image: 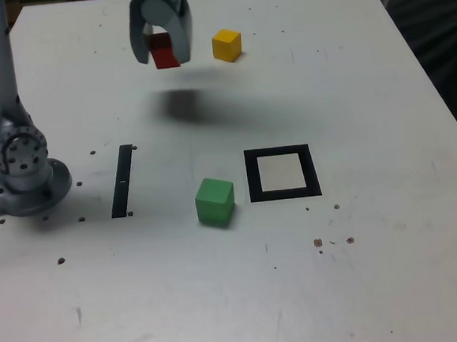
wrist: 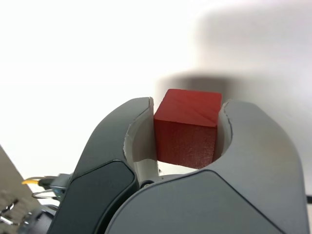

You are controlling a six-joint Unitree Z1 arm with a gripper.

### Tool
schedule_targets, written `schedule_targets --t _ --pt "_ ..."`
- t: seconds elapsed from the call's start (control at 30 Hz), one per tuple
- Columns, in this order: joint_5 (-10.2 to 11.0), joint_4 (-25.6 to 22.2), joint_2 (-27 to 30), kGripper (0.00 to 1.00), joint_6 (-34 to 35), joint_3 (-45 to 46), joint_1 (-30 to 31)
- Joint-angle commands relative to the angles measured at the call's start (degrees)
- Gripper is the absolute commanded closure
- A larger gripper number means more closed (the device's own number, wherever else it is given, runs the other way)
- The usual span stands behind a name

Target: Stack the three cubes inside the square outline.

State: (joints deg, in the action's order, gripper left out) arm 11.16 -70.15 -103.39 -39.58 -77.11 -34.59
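Note:
Next, I release the red cube on the white centre of the black square outline [image: 282, 168], near the green cube.
My gripper [image: 163, 56] hangs above the far part of the white table, shut on the red cube [image: 164, 52], and its shadow lies on the table below. The wrist view shows the red cube [wrist: 186, 127] clamped between the two grey jaws of the gripper [wrist: 187, 109]. Just to the exterior view's right of the gripper, the yellow cube [image: 227, 45] rests on the table. The green cube [image: 215, 201] sits nearer the front, beside the left edge of the square outline [image: 282, 173], whose white centre holds nothing.
The arm's grey base [image: 21, 167] stands at the exterior view's left edge. A narrow black strip [image: 122, 181] lies between the base and the green cube. Small dark specks dot the white table [image: 379, 270].

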Motion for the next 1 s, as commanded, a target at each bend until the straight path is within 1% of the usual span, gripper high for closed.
schedule_targets --t 0.0,0.3,0.67,0.77,0.97 --pt "-0.10 -0.38 0.49 0.72 1.37 -0.29 1.94" --pt "-0.93 -2.51 -0.88 0.72 9.65 -2.44 13.01" --pt "-2.75 -7.83 -5.21 0.72 19.30 -8.23 25.38" --pt "-4.04 -8.25 -6.49 0.72 21.65 -9.40 27.86" --pt "-8.04 -8.41 -9.32 0.72 26.27 -11.90 31.99"
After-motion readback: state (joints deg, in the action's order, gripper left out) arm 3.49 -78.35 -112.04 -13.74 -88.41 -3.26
